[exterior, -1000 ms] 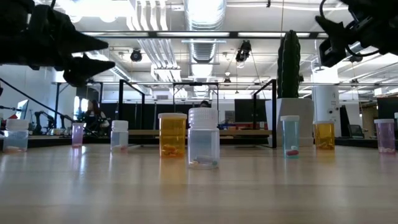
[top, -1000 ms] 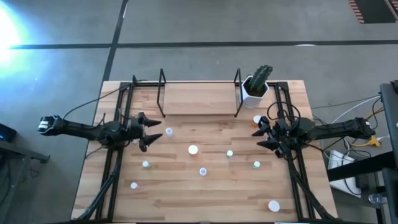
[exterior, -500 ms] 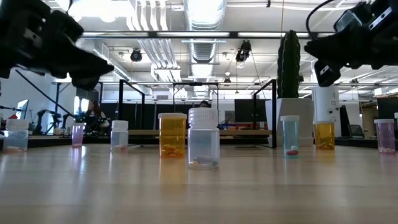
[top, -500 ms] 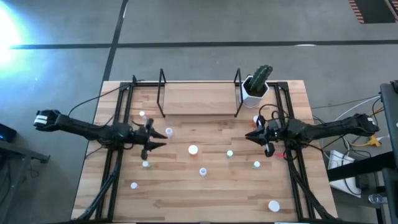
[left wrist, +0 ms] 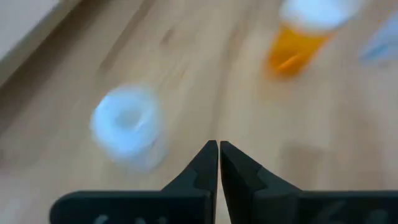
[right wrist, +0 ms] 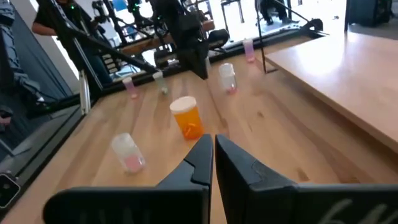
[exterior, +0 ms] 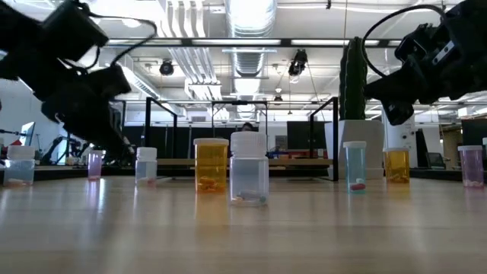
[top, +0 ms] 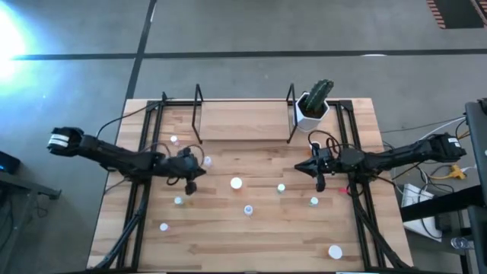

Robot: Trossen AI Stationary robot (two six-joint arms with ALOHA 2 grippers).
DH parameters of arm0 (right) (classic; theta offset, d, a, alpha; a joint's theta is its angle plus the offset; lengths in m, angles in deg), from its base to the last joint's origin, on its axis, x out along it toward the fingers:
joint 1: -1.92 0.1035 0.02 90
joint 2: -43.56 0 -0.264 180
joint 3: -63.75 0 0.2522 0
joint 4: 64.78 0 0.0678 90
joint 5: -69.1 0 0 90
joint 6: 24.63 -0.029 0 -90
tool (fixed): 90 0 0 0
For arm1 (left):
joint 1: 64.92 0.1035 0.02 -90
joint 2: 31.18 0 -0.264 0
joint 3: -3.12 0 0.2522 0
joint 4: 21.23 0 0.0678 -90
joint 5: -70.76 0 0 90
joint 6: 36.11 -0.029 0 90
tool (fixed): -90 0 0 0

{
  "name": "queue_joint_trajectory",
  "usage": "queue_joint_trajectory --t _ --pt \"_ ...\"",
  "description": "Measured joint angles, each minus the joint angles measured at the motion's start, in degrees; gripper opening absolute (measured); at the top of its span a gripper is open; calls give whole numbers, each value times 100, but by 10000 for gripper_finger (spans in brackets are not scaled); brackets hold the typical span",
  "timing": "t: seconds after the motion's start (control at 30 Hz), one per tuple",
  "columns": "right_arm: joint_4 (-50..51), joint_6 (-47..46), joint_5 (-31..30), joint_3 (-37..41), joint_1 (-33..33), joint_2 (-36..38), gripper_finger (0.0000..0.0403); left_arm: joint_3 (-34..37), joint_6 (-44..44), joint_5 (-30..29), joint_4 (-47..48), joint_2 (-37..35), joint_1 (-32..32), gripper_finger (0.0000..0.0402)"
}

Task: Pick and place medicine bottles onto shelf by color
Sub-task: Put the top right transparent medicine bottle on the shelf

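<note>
Next, I open my left gripper, which is shut over the wood next to the transparent bottle, and move it over to grip that bottle (exterior: 146, 166) before I reach the shelf.
Several small white-capped medicine bottles stand upright on the wooden table. Among them are an orange one (top: 236, 183) (exterior: 211, 164), a clear bluish one (exterior: 249, 169), pink ones (exterior: 94, 164) and another orange one (exterior: 396, 164). The shelf (top: 243, 122) is a low wood board between black uprights at the table's far side. My left gripper (top: 190, 181) (left wrist: 218, 155) is shut, tipped down over bare wood between a pale blue bottle (left wrist: 127, 124) and the orange bottle (left wrist: 298, 37). My right gripper (top: 312, 169) (right wrist: 213, 149) is shut above the table, right of centre, pointing toward the orange bottle (right wrist: 188, 118).
A white pot with a green cactus (top: 313, 106) stands by the shelf's right upright. Black rails (top: 141, 190) run along both table sides. More bottles stand near the front edge (top: 335, 251). People and equipment show in the room beyond (right wrist: 50, 25).
Both grippers have shut with nothing between their fingers. My left gripper has moved toward the table's right and near edges, tipped downward and come lower. My right gripper has moved toward the table's left, nearer the middle. No bottle has moved.
</note>
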Motion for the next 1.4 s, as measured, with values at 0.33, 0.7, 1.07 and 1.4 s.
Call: queue_joint_trajectory --t 0.33,0.7,1.07,1.4 --pt "-30 11 0 2 0 2 9 -393 558 -417 1046 573 56 13" --pt "-19 3 2 0 0 4 9 -385 158 -800 516 286 109 225" --pt "-19 -57 4 0 0 2 9 -408 112 -1281 -125 624 225 219" --pt "10 -50 4 0 0 4 9 -547 69 -1298 -612 1363 245 126"
